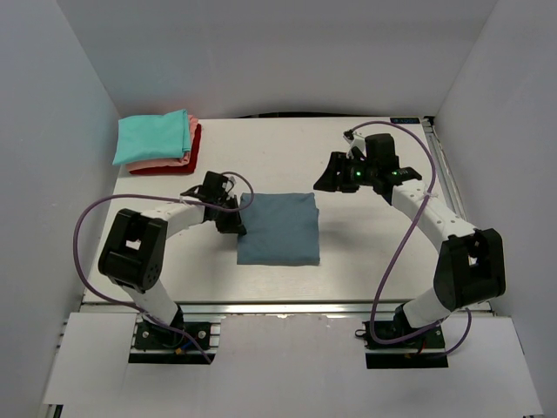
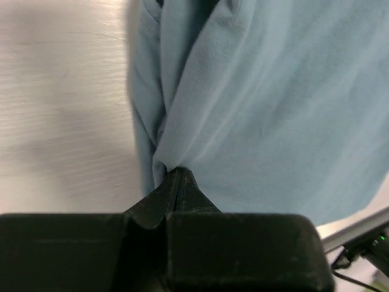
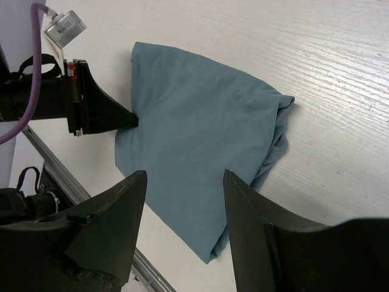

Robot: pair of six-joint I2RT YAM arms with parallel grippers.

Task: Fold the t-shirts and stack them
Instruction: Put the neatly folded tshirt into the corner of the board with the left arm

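Note:
The left gripper is shut at the edge of the slate-blue t-shirt with no cloth between its fingers, and the lower layers stick out beside it, so it should open and grip the whole folded edge (image 2: 161, 125).
The slate-blue t-shirt (image 1: 280, 228) lies folded into a rough square at the table's middle. My left gripper (image 1: 240, 228) is at its left edge. In the left wrist view the left gripper (image 2: 176, 171) is shut, pinching a bunched fold of the blue cloth (image 2: 273, 109). My right gripper (image 1: 327, 179) hovers open above the table, just beyond the shirt's far right corner. The right wrist view looks down between the spread fingers of the right gripper (image 3: 185, 174) onto the shirt (image 3: 200, 121) and the left gripper's tip (image 3: 129, 120). Folded teal, salmon-pink and red t-shirts (image 1: 157, 139) are stacked at the far left.
White walls close in the table (image 1: 287, 148) on the left, back and right. A metal rail (image 1: 287, 306) runs along the near edge. Purple cables (image 1: 87, 228) loop off both arms.

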